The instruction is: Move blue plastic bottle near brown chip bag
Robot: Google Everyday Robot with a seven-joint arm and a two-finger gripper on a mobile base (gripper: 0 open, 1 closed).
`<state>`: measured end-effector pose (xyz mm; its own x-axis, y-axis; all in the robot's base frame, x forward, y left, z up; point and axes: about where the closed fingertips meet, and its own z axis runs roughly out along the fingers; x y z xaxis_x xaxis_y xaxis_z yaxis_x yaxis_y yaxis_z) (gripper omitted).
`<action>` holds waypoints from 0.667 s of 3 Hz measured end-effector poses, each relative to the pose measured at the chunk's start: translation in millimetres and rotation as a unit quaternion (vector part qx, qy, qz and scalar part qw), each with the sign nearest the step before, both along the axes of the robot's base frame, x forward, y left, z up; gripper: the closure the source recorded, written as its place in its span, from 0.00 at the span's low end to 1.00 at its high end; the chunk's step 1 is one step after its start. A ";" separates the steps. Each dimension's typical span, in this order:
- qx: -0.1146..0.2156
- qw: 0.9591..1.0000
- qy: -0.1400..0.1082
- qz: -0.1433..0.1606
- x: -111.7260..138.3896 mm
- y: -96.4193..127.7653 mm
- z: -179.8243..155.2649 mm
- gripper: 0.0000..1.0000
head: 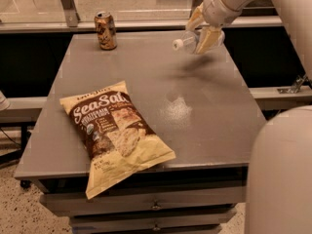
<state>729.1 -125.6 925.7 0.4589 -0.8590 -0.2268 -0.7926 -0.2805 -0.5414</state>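
Next, I release the blue plastic bottle on the grey table point(164, 85) beside the brown chip bag's far end.
The plastic bottle point(187, 41) is a small clear bottle with a white cap pointing left. It lies sideways in my gripper point(201, 33), which is shut on it and holds it lifted above the far right part of the grey table point(195, 106). The bottle casts a shadow on the table below. The brown chip bag point(114, 133) lies flat at the front left of the table, cream-yellow with a dark brown panel and "Sea Salt" lettering. One corner of the bag hangs over the front edge.
A brown patterned drink can point(106, 30) stands upright at the far left corner of the table. My arm's large white body point(280, 174) fills the lower right. A rail and glass panel run behind the table.
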 end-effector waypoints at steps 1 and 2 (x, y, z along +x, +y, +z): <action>0.030 0.999 -0.002 0.028 -49.0 29.7 21.3 1.00; 0.061 0.996 -0.003 0.071 -104.2 62.1 20.0 1.00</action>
<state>624.9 -63.5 945.8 0.5755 -0.7518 -0.3219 -0.7462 -0.3217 -0.5828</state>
